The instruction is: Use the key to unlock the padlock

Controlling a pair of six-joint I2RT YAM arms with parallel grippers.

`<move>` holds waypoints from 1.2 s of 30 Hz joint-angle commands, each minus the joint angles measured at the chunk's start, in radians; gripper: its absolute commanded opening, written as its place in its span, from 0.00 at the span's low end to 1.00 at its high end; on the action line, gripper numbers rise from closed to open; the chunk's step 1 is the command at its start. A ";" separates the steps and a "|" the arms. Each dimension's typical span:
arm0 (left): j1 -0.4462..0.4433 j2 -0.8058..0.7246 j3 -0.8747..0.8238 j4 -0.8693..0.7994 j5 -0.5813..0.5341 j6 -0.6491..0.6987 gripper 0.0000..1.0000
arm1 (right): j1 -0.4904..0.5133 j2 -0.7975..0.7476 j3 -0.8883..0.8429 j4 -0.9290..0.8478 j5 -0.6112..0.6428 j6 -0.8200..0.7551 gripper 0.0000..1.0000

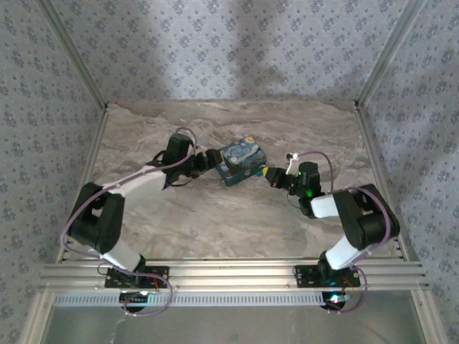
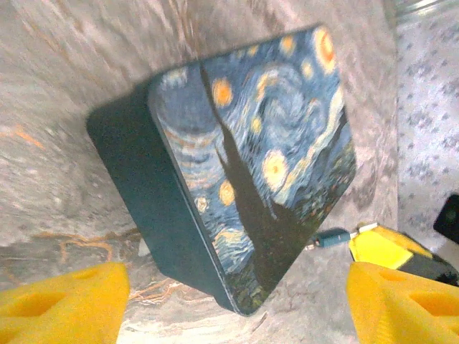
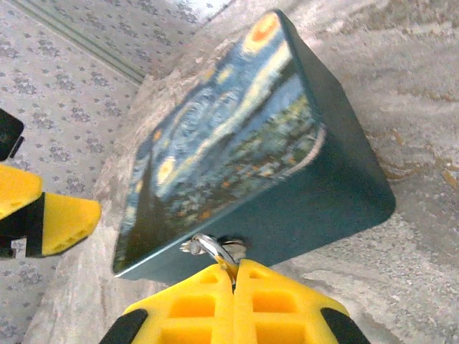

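Observation:
I need to release the padlock from my right gripper on the bare marble (image 1: 270, 222) between the dark blue box and the near aluminium rail.
The box (image 1: 242, 160) is a dark blue block with yellow swirls, lying on the marble table (image 1: 215, 229) between the two arms. My left gripper (image 1: 214, 159) stands open at its left end. In the left wrist view both yellow fingers (image 2: 64, 301) stand wide apart and clear of the box (image 2: 251, 165), with one corner between them. My right gripper (image 3: 235, 269) is shut on the padlock (image 3: 211, 247). The padlock's metal shackle is at a small silver clasp on the box's (image 3: 237, 143) plain side. The padlock (image 2: 333, 237) also peeks out past the block's corner in the left wrist view.
Patterned walls (image 1: 229, 43) close in the table on three sides. An aluminium rail (image 1: 229, 276) runs along the near edge by the arm bases. Bare marble lies in front of and behind the box.

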 commanded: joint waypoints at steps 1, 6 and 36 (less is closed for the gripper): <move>0.024 -0.108 -0.041 -0.059 -0.082 0.065 0.82 | -0.001 -0.142 0.028 -0.291 0.027 -0.135 0.01; 0.045 -0.258 -0.101 -0.112 -0.230 0.148 0.88 | 0.004 -0.327 0.115 -0.662 0.032 -0.232 0.02; 0.129 -0.576 -0.286 -0.139 -0.448 0.217 0.98 | 0.135 -0.353 0.118 -1.221 0.068 -0.280 0.02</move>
